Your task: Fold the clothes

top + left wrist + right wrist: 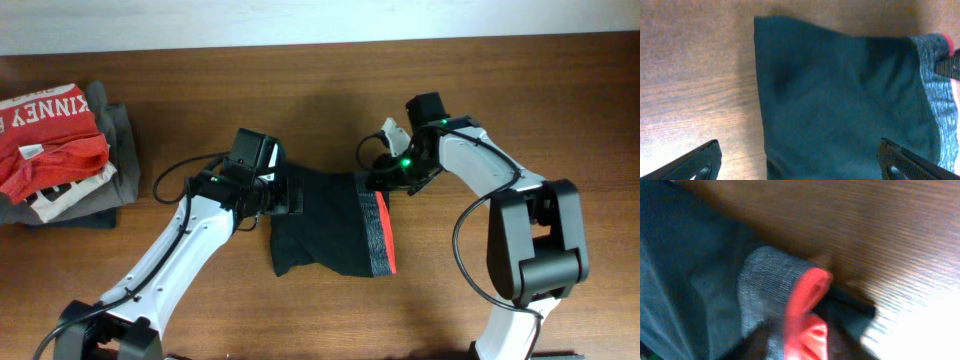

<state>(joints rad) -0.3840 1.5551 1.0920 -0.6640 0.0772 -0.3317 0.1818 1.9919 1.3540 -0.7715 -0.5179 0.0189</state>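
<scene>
Next, I close my left gripper on the middle of the black pants' edge (275,228) (769,158), the one opposite the grey waistband.
The clothes (325,225), black pants with a grey waistband (377,235) trimmed in red-orange, lie folded at the table's middle. My left gripper (285,193) hovers over their upper left edge. In the left wrist view the left gripper (799,150) is wide open, one finger over bare wood and the other over the black fabric (840,90). My right gripper (378,180) sits at the waistband's far end. In the blurred right wrist view the waistband corner (770,280) curls up, its red trim bunched inside the right gripper (805,345), which looks shut on it.
A red T-shirt with white lettering (50,140) lies on folded grey garments (115,150) at the far left of the wooden table (540,90). The right arm's base (441,358) stands at the near right.
</scene>
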